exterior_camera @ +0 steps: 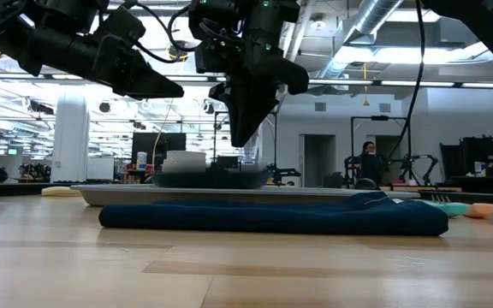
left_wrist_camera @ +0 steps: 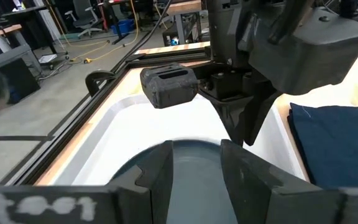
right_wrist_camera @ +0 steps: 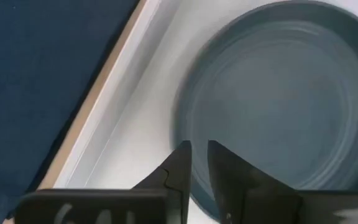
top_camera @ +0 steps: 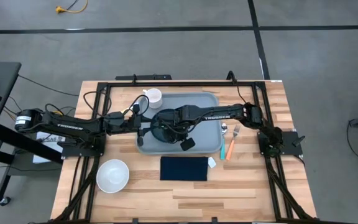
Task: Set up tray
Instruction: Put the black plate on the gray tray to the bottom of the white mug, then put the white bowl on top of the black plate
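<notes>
The robot's left gripper will next move to the white bowl near the tray and close on the bowl's rim (top_camera: 112,161), on the side toward the tray.
The light grey-blue tray (top_camera: 207,99) lies at the table's middle. A dark blue-grey plate (right_wrist_camera: 278,93) lies flat on the tray's floor. My right gripper (right_wrist_camera: 199,152) points down over the plate's rim, raised above it (exterior_camera: 236,137), with only a narrow gap between its fingers. My left gripper (left_wrist_camera: 196,158) is open. It reaches in from the table's left, slanting down over the plate (left_wrist_camera: 194,180) without touching it (exterior_camera: 174,88). The two grippers stand close together over the plate (top_camera: 157,135).
A white mug (top_camera: 153,96) stands at the tray's far left corner. A white bowl (top_camera: 112,175) sits near-left of the tray. The folded navy cloth (top_camera: 184,168) lies before the tray's near rim. A fork (top_camera: 235,132) and teal and orange utensils (top_camera: 230,149) lie right of the tray.
</notes>
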